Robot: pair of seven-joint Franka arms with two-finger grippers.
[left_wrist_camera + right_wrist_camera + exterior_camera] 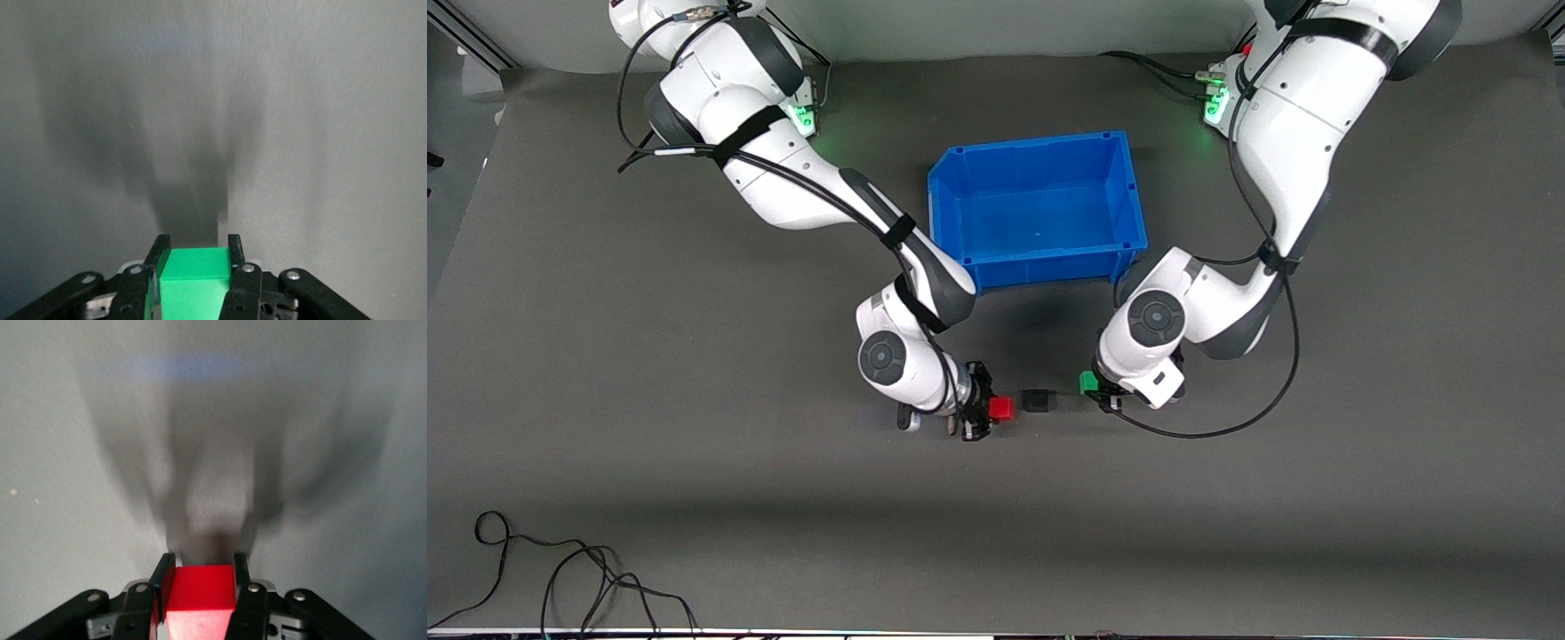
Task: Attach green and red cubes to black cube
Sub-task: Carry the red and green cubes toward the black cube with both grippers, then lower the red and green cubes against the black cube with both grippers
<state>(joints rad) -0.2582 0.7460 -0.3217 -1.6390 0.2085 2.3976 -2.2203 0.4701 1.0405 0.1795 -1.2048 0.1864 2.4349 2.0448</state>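
Next, I release the green cube from my left gripper on the mat (1059,404), against the black cube's side opposite the red cube.
The black cube (1038,400) sits on the dark mat, nearer the front camera than the blue bin. My right gripper (985,410) is shut on the red cube (1001,409), held just beside the black cube on the right arm's side with a small gap. My left gripper (1096,388) is shut on the green cube (1088,383), held beside the black cube on the left arm's side with a gap. The red cube (200,592) shows between the fingers in the right wrist view. The green cube (195,277) shows between the fingers in the left wrist view.
An empty blue bin (960,191) stands farther from the front camera than the cubes, between the two arms. A loose black cable (560,578) lies at the table's front edge toward the right arm's end.
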